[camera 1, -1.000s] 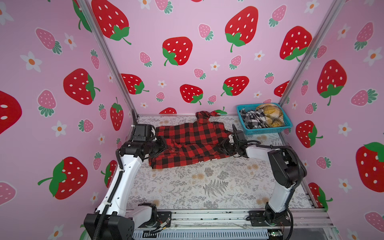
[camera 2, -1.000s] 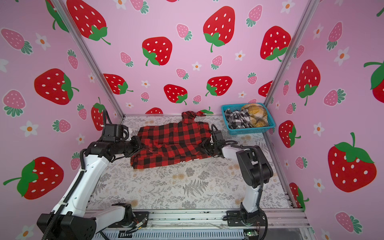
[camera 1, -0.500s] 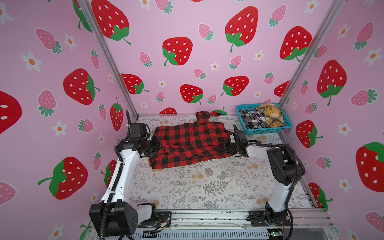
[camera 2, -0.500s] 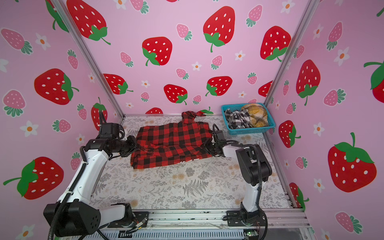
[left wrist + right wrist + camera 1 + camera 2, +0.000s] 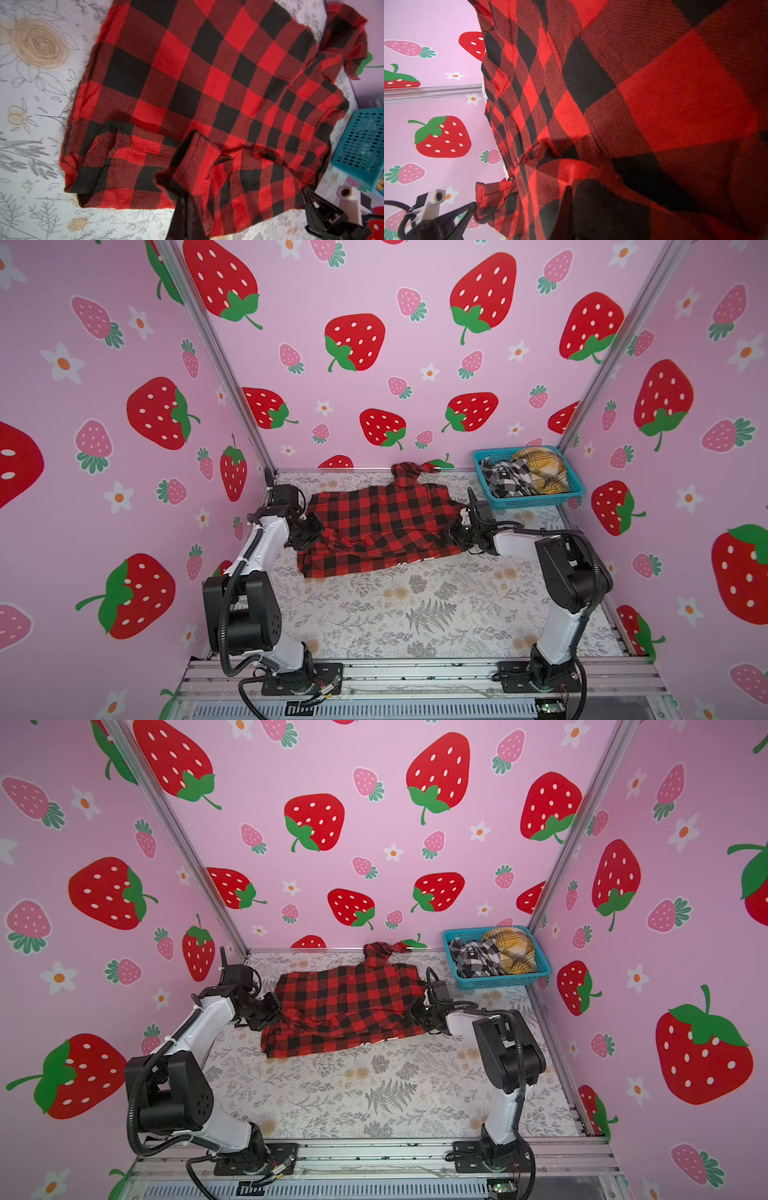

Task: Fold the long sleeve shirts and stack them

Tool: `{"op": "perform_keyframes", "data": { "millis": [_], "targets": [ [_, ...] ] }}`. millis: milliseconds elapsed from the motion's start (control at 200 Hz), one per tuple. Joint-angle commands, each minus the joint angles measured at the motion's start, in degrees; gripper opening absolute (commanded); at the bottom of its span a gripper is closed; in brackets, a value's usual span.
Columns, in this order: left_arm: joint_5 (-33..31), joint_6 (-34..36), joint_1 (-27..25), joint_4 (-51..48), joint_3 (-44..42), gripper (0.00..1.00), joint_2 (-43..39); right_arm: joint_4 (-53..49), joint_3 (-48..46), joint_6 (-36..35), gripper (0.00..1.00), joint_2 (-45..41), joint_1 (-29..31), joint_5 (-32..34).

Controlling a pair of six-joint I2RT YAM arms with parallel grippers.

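Note:
Next, I leave the shirt's raised fold with my left gripper, as the shirt is far back by the wall, then take the shirt's front corner [image 5: 307, 570] and pull the shirt forward before folding.
A red-and-black check shirt [image 5: 382, 526] [image 5: 345, 1006] lies spread out at the back of the table in both top views. My left gripper [image 5: 309, 533] [image 5: 272, 1011] is at its left edge. In the left wrist view this gripper [image 5: 187, 207] is shut on a raised fold of the red cloth [image 5: 195, 158]. My right gripper [image 5: 457, 531] [image 5: 417, 1013] is at the shirt's right edge, and in the right wrist view it [image 5: 569, 207] is shut on the cloth [image 5: 633, 104]. A black-and-white check shirt [image 5: 505, 481] and a mustard plaid shirt [image 5: 540, 470] lie bunched in the basket.
The turquoise perforated basket [image 5: 536, 502] [image 5: 503, 982] [image 5: 361, 141] stands in the back right corner, close to my right gripper. Pink strawberry walls close in the back and both sides. The floral table surface [image 5: 415, 614] stretches in front of the shirt.
My right gripper's jaws have closed on the shirt's right edge. The left arm's lower links have shifted, while its gripper stays shut at the left edge.

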Motion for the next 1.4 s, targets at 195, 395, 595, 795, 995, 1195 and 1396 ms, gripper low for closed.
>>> {"op": "perform_keyframes", "data": {
  "millis": [195,395,595,795,995,1195,1396],
  "targets": [
    [-3.45,0.95,3.93,3.88,-8.2,0.0,4.32,10.26,-6.78,0.57,0.0,2.62,1.21,-1.91],
    [-1.07,-1.07,4.24,6.64,-6.04,0.0,6.37,11.13,-6.86,0.74,0.0,1.86,1.5,-2.07],
    [-2.97,0.82,4.36,1.54,1.01,0.0,8.02,10.29,-5.01,1.18,0.0,1.08,1.51,-1.99],
    [-5.46,2.12,5.02,-0.45,1.74,0.0,7.3,8.48,-4.17,0.58,0.0,0.12,1.76,-1.19],
    [-7.13,3.02,5.92,-0.59,-2.88,0.0,7.77,8.6,-4.7,0.39,0.0,1.37,3.73,-0.87],
    [-9.31,3.79,6.01,0.47,-4.85,0.0,8.55,9.01,-5.81,0.82,0.08,2.26,4.94,0.02],
    [-8.88,3.66,6.1,0.41,-4.42,0.0,10.17,7.24,-8.09,-0.34,0.51,-2.03,4.67,1.63]
  ]
}}
